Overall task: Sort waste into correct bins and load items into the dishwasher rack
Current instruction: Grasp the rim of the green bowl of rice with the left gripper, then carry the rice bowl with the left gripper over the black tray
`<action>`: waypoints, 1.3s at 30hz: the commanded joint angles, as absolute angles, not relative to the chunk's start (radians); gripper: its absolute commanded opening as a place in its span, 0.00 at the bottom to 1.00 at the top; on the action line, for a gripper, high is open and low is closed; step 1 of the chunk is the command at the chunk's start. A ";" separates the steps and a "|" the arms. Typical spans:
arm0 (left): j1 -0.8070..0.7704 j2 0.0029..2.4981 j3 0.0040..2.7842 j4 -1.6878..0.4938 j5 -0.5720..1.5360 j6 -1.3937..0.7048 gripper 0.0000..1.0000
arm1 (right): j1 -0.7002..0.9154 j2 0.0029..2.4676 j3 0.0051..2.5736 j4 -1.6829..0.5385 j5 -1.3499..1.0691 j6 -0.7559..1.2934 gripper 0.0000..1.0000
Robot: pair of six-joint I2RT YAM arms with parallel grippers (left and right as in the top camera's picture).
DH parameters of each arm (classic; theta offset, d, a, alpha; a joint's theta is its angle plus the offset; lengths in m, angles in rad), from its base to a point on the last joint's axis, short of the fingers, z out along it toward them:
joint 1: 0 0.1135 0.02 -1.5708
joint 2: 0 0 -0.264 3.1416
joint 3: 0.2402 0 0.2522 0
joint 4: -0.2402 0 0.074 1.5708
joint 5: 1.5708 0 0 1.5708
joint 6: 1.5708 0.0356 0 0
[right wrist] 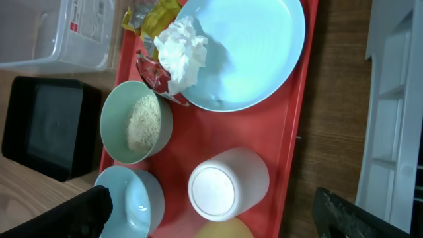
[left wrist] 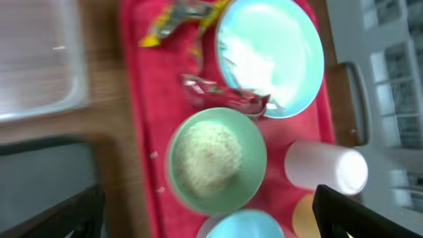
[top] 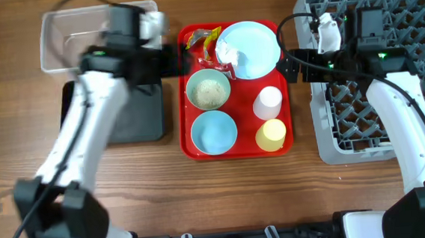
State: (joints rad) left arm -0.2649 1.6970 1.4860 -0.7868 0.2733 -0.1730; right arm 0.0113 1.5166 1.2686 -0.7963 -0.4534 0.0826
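Observation:
My left gripper next needs to move over to the pale-green bowl of rice and close on the bowl's rim [top: 229, 94] [left wrist: 266, 166] facing the pink cup.
On the red serving tray [top: 188, 147] lie red and yellow wrappers [top: 201, 41] and a light-blue plate [top: 256, 52] with a crumpled tissue [right wrist: 180, 53] on it. A pale-green bowl [left wrist: 215, 158] holds rice. Beside it stand a light-blue bowl [top: 214, 131], a pink cup [right wrist: 228, 182] and a yellow cup [top: 270, 134]. My left gripper [left wrist: 211, 225] hangs open at the tray's left edge. My right gripper [right wrist: 218, 225] hangs open at the tray's right edge, above the pink cup. Neither holds anything.
The clear tub [top: 72, 39] stands at the back left, and the black tray [top: 137, 120] lies in front of it, partly under my left arm. The grey dishwasher rack [top: 404, 68] fills the right side, with my right arm over it.

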 commanded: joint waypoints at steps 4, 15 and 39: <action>-0.587 1.958 1.514 -0.698 0.019 -0.252 0.81 | 0.014 1.503 1.285 -0.823 -0.404 0.081 0.95; -0.674 2.078 1.513 -0.609 -0.128 -0.304 0.33 | 0.014 1.503 1.285 -0.851 -0.380 0.081 0.89; -0.656 1.879 1.510 -0.696 -0.158 -0.404 0.04 | 0.014 1.504 1.285 -0.853 -0.358 0.080 0.87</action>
State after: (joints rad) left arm -0.6712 1.9911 1.4971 -0.6586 -0.1528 -0.3504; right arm 0.0113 1.5162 1.2686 -0.8532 -0.3725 0.0826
